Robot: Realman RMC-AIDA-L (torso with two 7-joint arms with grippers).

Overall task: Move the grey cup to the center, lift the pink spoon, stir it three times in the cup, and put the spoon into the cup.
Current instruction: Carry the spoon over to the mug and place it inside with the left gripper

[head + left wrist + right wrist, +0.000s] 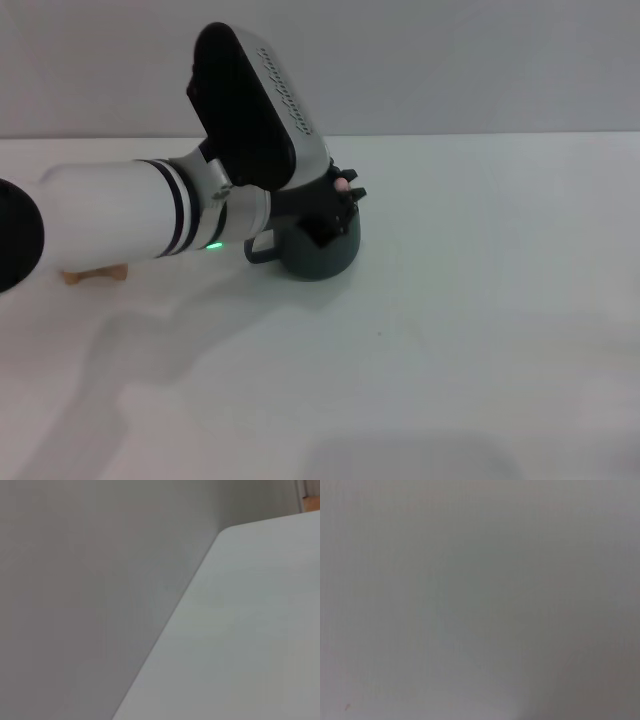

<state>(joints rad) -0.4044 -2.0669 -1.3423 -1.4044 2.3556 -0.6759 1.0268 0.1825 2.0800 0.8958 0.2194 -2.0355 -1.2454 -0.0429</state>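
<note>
My left gripper needs to let go of the pink spoon inside the grey cup (296, 214), resting against the side of the cup next to the cup's handle.
In the head view the grey cup (322, 255) stands on the white table (480, 300), its loop handle (262, 246) turned toward my left arm. My left gripper (338, 203) hangs right over the cup's mouth and hides the inside. A small pale pink tip of the pink spoon (342, 183) sticks up from between the dark fingers, so the gripper looks shut on it. The spoon's bowl is hidden. My right gripper is out of view; its wrist view shows only plain grey surface.
A tan wooden block (95, 272) peeks out from under my left forearm at the left. The left wrist view shows the table's far edge (200, 575) against the grey wall. The table stretches bare to the right of and in front of the cup.
</note>
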